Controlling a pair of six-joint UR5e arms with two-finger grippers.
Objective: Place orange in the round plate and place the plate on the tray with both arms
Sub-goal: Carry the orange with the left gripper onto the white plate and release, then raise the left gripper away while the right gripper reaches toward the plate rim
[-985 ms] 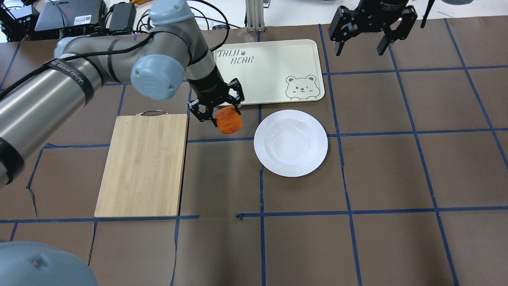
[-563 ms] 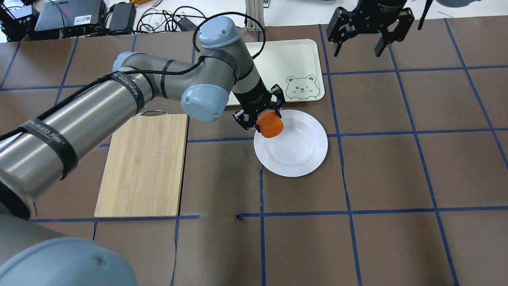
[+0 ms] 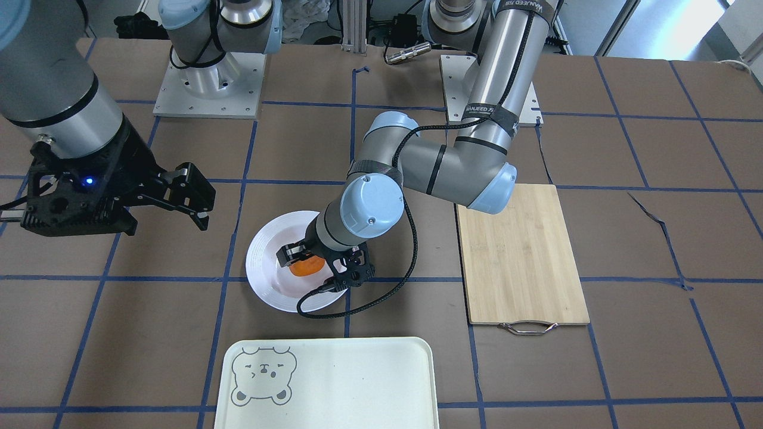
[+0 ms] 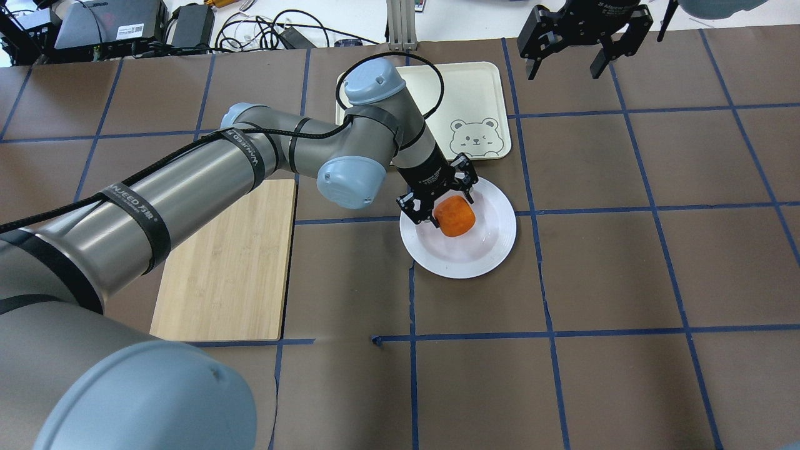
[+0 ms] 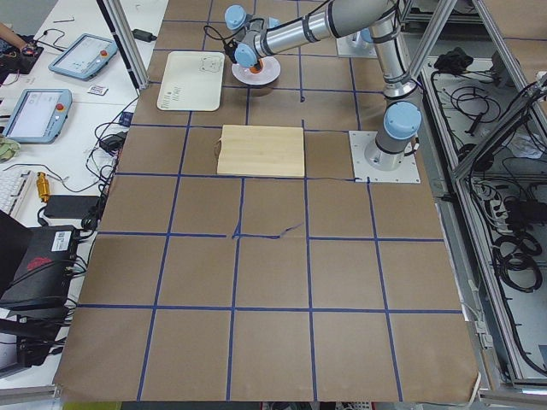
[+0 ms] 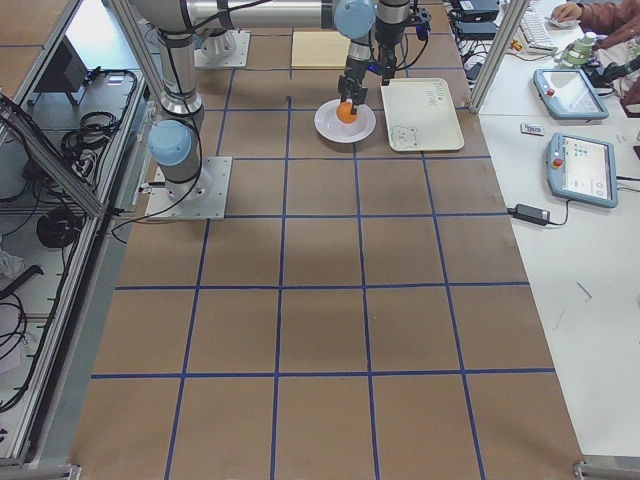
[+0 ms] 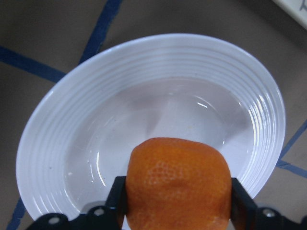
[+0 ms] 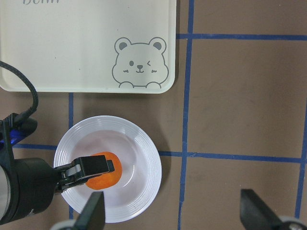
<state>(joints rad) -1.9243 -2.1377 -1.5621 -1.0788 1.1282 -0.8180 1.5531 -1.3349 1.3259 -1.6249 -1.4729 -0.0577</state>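
My right gripper needs to grab the round plate next by the plate's rim [image 3: 250, 260] [image 8: 158, 173], on the side farthest away from the cutting board.
The orange [image 4: 454, 216] is gripped between the fingers of my left gripper [image 4: 445, 211], which is shut on it over the well of the round plate [image 4: 494, 240]. The left wrist view shows the orange [image 7: 177, 184] low over the white plate [image 7: 158, 96]; I cannot tell whether it touches. The tray [image 4: 475, 87] lies just beyond the plate, with its bear face near the plate. My right gripper [image 4: 569, 56] hangs open and holds nothing, high at the far right. From across the table, the orange [image 3: 306, 267] sits over the plate [image 3: 262, 262].
A bamboo cutting board [image 4: 228, 262] with a metal handle lies to the left of the plate, partly under my left arm. Cables and electronics [image 4: 112, 25] line the far edge of the table. Brown mat with blue tape lines covers the table.
My left arm has carried the orange rightward from beside the tray's near edge to over the plate's well and has lowered it. The right gripper has barely moved.
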